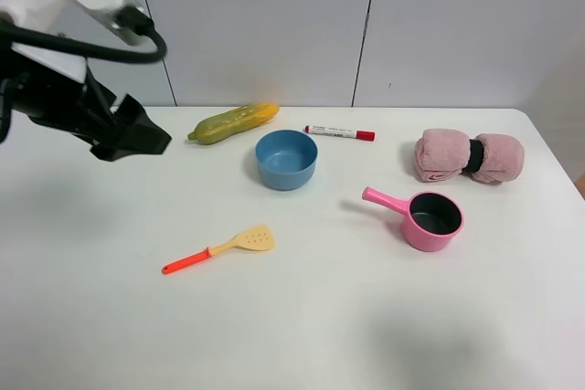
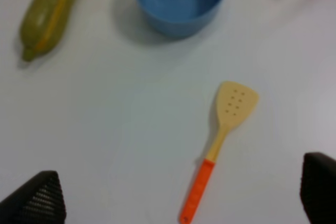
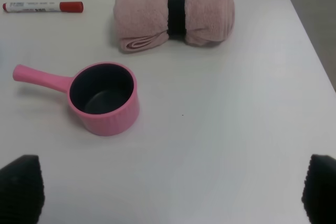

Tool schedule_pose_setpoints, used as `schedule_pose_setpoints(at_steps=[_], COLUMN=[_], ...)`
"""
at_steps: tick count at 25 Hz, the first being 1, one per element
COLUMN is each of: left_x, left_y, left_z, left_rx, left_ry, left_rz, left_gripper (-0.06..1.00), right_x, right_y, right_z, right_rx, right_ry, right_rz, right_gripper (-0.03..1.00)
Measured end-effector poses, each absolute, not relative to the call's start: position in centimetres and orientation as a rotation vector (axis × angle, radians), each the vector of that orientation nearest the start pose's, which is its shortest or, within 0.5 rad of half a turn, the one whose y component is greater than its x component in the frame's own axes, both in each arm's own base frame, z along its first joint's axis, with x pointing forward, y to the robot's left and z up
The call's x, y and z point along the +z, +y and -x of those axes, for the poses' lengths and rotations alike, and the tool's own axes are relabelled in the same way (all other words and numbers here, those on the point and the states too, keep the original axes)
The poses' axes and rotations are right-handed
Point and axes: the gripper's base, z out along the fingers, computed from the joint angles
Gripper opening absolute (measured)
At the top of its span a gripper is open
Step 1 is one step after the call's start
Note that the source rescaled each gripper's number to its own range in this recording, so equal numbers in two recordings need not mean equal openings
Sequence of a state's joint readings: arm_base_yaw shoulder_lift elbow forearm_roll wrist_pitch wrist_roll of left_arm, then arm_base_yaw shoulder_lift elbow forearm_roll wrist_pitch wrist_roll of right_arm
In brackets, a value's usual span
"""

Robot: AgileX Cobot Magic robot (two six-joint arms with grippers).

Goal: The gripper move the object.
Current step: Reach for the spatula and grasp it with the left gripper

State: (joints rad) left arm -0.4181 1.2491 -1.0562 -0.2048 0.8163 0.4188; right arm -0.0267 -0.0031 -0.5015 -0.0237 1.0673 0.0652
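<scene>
The robot's left gripper should close on the yellow neck of the toy spatula (image 1: 224, 247) (image 2: 220, 137), between the spatula's perforated blade and its orange-red handle.
The toy spatula (image 1: 239, 243) has a pale yellow perforated blade and an orange-red handle. It lies flat on the white table (image 1: 302, 326), left of the middle. It also shows in the left wrist view (image 2: 229, 113). My left gripper (image 1: 146, 137) hangs in the air above the table's left side, up and left of the spatula, jaws open and empty. In the left wrist view the left gripper (image 2: 179, 196) has its black fingertips (image 2: 37, 200) spread wide, with the spatula's handle between them, farther down. My right gripper (image 3: 170, 190) is open and empty; it is out of the exterior high view.
A blue bowl (image 1: 286, 159) stands behind the spatula, a yellow-green corn cob (image 1: 233, 122) and a red-capped white marker (image 1: 339, 132) farther back. A pink saucepan (image 1: 423, 218) and a rolled pink towel (image 1: 468, 156) are at the right. The table's right edge is near the towel.
</scene>
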Motion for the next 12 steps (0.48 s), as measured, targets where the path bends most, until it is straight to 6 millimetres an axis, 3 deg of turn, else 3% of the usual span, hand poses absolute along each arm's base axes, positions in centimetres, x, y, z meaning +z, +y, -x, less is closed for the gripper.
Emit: schedule_pose_setpoints(at_steps=[12], left_x=[26.8], left_y=[-19.7], left_z=[-22.1], left_rx=[-0.287], left_ry=[2.285], left_rz=[-1.400], left_gripper=[1.00], right_x=[27.7], right_y=[-0.2], right_z=[0.6], right_rx=[-0.004], right_ry=[2.044], right_rz=[-0.095], right_gripper=[1.00])
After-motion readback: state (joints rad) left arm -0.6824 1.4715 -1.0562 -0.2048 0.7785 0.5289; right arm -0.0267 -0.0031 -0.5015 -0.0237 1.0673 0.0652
